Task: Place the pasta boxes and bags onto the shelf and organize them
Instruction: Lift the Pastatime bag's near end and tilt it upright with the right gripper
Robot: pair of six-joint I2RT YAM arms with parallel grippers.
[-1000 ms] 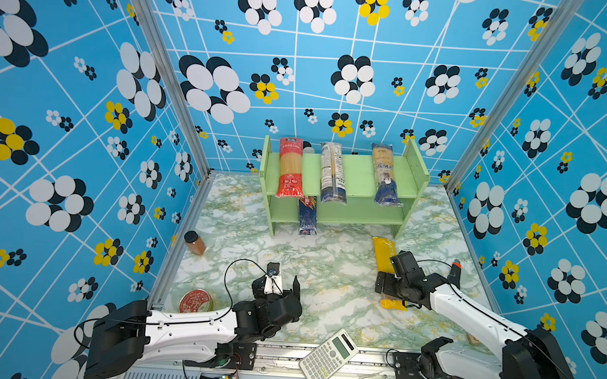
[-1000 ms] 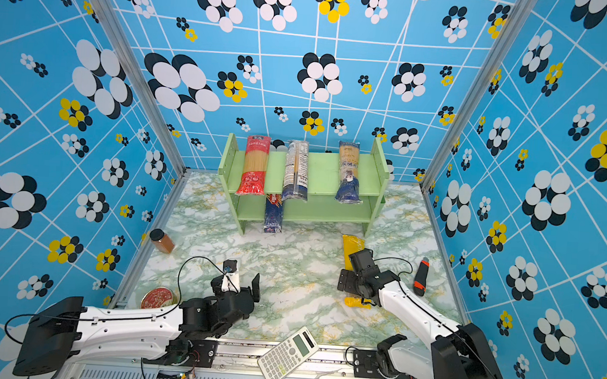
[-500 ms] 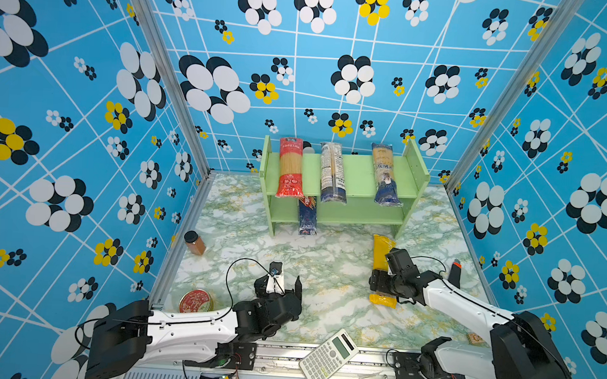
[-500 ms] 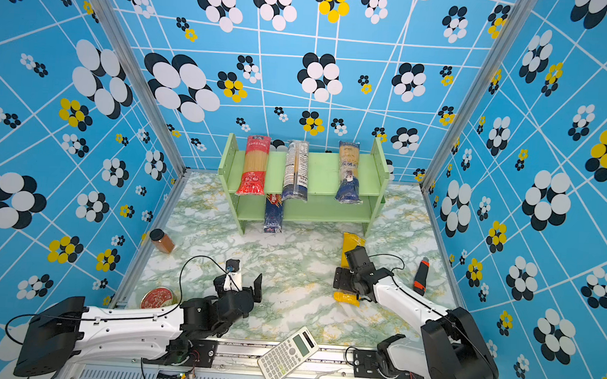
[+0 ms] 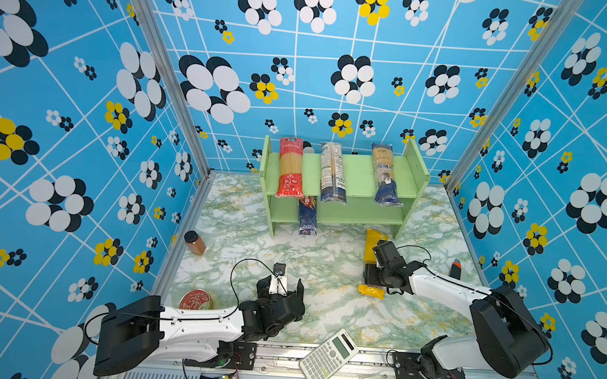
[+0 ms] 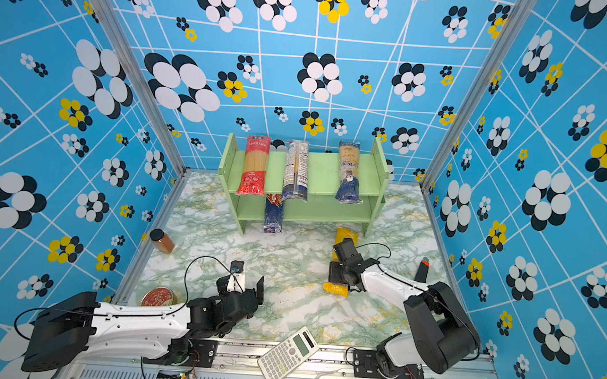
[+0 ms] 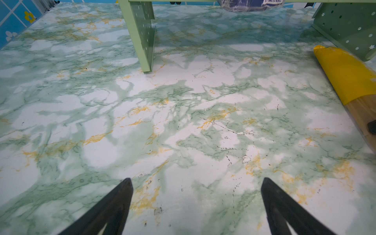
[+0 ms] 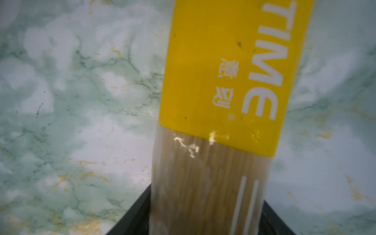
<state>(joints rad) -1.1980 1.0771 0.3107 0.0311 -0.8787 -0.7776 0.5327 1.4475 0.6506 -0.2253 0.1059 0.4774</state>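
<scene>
The yellow bag is held around its middle by my right gripper, so next I open it and take its near end [image 5: 371,291] before feeding the yellow bag into the shelf.
The light-green shelf [image 5: 360,176] stands at the back of the marble table in both top views. Its top tier carries a red-ended bag [image 5: 290,168], a clear and navy bag [image 5: 333,174] and a yellow-navy bag [image 5: 386,175]. A dark blue bag [image 5: 307,216] lies on the lower tier. The yellow bag [image 5: 372,243] lies on the table in front of the shelf's right leg. My right gripper [image 5: 372,277] is over its middle. The right wrist view shows both fingers pressed against the yellow bag's [image 8: 223,81] sides. My left gripper [image 5: 280,286] hovers open and empty over bare table [image 7: 196,180].
A brown jar [image 5: 194,243] stands by the left wall and a round red tin [image 5: 196,299] lies near my left arm. A white calculator [image 5: 328,358] rests on the front rail. A red and black object [image 5: 455,270] sits by the right wall.
My right gripper has moved a little left, taking the yellow bag with it, and its jaws have closed in on the bag. The left arm has moved slightly to the right.
</scene>
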